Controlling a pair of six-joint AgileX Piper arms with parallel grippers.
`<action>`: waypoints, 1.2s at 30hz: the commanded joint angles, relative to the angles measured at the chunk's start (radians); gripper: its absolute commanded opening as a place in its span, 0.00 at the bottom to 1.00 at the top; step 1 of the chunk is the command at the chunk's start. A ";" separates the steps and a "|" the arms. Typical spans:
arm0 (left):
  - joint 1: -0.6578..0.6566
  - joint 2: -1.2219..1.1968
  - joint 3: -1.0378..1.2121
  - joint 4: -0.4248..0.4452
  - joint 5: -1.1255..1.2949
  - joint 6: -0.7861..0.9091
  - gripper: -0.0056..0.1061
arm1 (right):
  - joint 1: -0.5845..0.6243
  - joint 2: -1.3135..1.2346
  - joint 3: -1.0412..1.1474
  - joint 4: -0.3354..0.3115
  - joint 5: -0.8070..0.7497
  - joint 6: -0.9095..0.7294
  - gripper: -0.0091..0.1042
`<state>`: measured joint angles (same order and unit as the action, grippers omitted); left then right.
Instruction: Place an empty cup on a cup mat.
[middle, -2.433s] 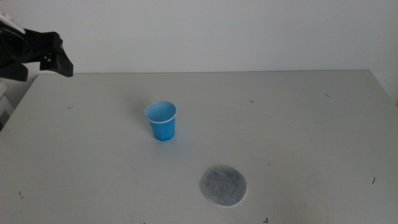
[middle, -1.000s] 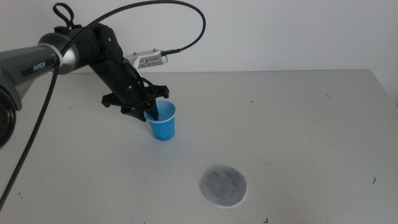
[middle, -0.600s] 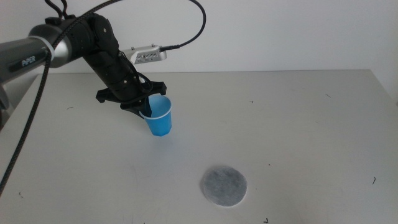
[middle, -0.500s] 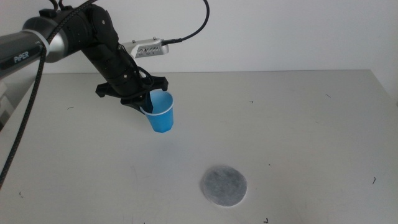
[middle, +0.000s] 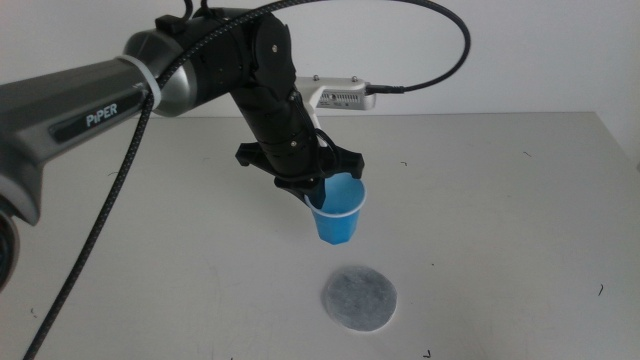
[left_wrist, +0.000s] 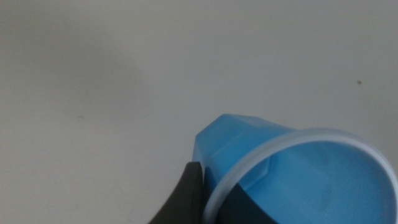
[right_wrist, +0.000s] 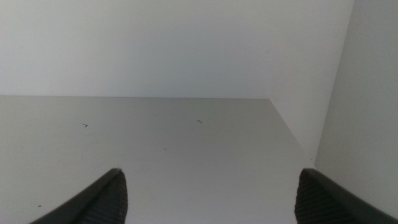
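Note:
Next, the left gripper releases the blue paper cup, now hanging above and behind the mat, upright near the middle of the grey cup mat (middle: 364, 303).
The blue paper cup (middle: 337, 211) hangs in the air, held by its rim, a little above and behind the grey cup mat (middle: 359, 298) that lies flat on the table. My left gripper (middle: 318, 194) is shut on the cup's rim, one jaw inside and one outside. In the left wrist view the cup (left_wrist: 273, 162) fills the lower right of the frame, its wall dented by the grip, and its blue inside looks empty. My right gripper (right_wrist: 211, 193) is open, off to the right side and out of the middle view.
The grey table (middle: 500, 200) stretches around the mat. A white wall rises behind the table. The left arm's black cable (middle: 440, 60) arcs above the table at the back.
My left gripper reached the cup, closed on its rim, lifted it and carried it right and toward the front, now close to the mat.

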<state>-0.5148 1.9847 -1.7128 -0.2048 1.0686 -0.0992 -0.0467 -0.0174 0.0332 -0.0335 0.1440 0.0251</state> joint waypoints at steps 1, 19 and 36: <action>-0.042 -0.061 -0.031 0.003 -0.014 -0.021 0.05 | 0.002 -0.019 -0.012 -0.009 -0.078 -0.008 0.91; -0.169 -0.045 -0.028 0.039 0.036 -0.020 0.05 | 0.002 -0.019 -0.012 -0.009 -0.078 -0.008 0.91; -0.174 0.046 -0.028 0.035 0.060 -0.020 0.05 | 0.002 -0.019 -0.012 -0.009 -0.078 -0.008 0.91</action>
<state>-0.6828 2.0796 -1.7128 -0.1515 1.1221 -0.1113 -0.0467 -0.0174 0.0332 -0.0335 0.1440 0.0251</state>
